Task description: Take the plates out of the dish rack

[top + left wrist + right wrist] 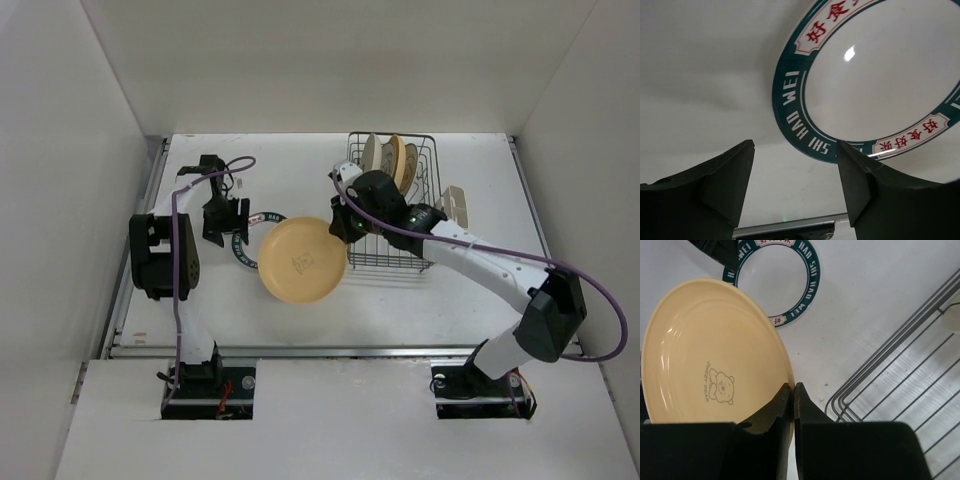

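Note:
The robot's right gripper will set the yellow plate down on the table (277, 284) in front of the white plate.
My right gripper (344, 226) is shut on the rim of a yellow plate (302, 261) with a bear print (715, 365) and holds it just left of the dish rack (400, 200), partly over a white plate with a dark green ring (252, 243) lying flat on the table. That white plate also shows in the left wrist view (875, 80) and the right wrist view (777, 282). My left gripper (226, 222) is open and empty at the white plate's left edge. Plates (392, 160) stand upright in the rack's back part.
A white caddy (456, 205) hangs on the rack's right side. White walls close in the table (300, 310) on left, back and right. The rack's wire corner (880, 385) lies just right of my right fingers.

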Available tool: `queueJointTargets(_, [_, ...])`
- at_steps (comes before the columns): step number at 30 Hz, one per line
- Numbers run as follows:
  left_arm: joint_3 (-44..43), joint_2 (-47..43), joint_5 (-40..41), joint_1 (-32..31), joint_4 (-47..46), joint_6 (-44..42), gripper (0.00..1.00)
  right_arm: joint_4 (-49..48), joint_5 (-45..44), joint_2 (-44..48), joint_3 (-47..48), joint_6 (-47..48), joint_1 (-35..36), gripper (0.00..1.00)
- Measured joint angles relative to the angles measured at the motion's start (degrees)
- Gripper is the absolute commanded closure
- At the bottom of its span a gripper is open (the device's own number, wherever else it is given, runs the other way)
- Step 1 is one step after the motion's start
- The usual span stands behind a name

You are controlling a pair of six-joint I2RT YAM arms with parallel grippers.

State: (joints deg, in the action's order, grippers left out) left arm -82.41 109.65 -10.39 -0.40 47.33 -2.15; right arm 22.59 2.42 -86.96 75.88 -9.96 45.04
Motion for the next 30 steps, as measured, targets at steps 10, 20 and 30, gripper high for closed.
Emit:
queueJointTargets(10, [-0.1,4.3,-0.9,-0.8,-1.6,0.1,0.49,-6.8,6.0,-10.3,-1.6,-0.8,0.5,1.0])
queueJointTargets(20, [-4.0,7.9,-5.5,1.6,-0.9,1.1,0.91,-7.2,9.3,-15.2,-1.4,0.1,0.7,1.0])
queueJointTargets(30, [-7.6,11.4,-13.5,5.7,-1.3,2.5,1.0,-4.8,9.6,-23.9,5.6,3.2,1.9,1.0])
